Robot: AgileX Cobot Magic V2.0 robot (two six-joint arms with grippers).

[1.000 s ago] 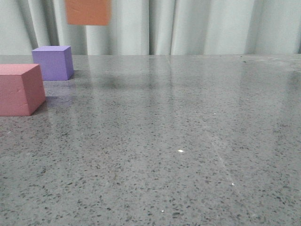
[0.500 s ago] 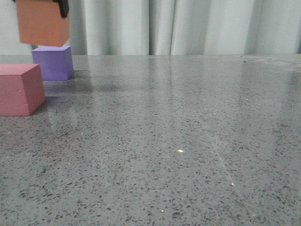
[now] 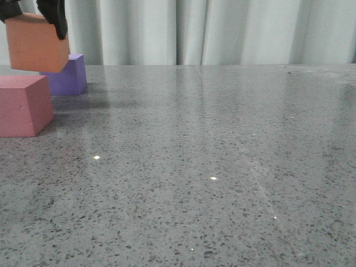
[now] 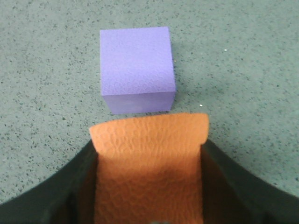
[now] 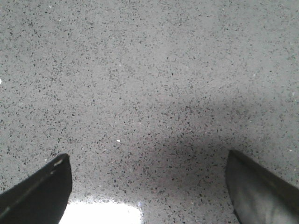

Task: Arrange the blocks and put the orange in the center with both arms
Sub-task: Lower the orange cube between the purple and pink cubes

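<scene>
My left gripper will let go of the orange cube on the table [image 3: 48, 85] [image 4: 142, 150] between the pinkish-red cube and the purple cube.
My left gripper [image 3: 32, 12] is shut on the orange cube [image 3: 36, 44] and holds it in the air at the far left, above and between the other two cubes. In the left wrist view the orange cube [image 4: 149, 163] sits between the black fingers [image 4: 233, 182]. The purple cube [image 3: 69, 75] stands on the table just behind it and also shows in the left wrist view [image 4: 136, 67]. The pinkish-red cube [image 3: 23, 104] stands at the left edge, nearer the camera. My right gripper [image 5: 148, 186] is open and empty over bare grey tabletop [image 5: 149, 84]; it is out of the front view.
Grey speckled tabletop [image 3: 211, 161] stretches to the right of the cubes. A pale curtain [image 3: 222, 30] hangs behind the table's far edge.
The orange cube has come down and to the left in the left gripper, from the top of the view to just above the purple and pinkish-red cubes. Those cubes have not moved.
</scene>
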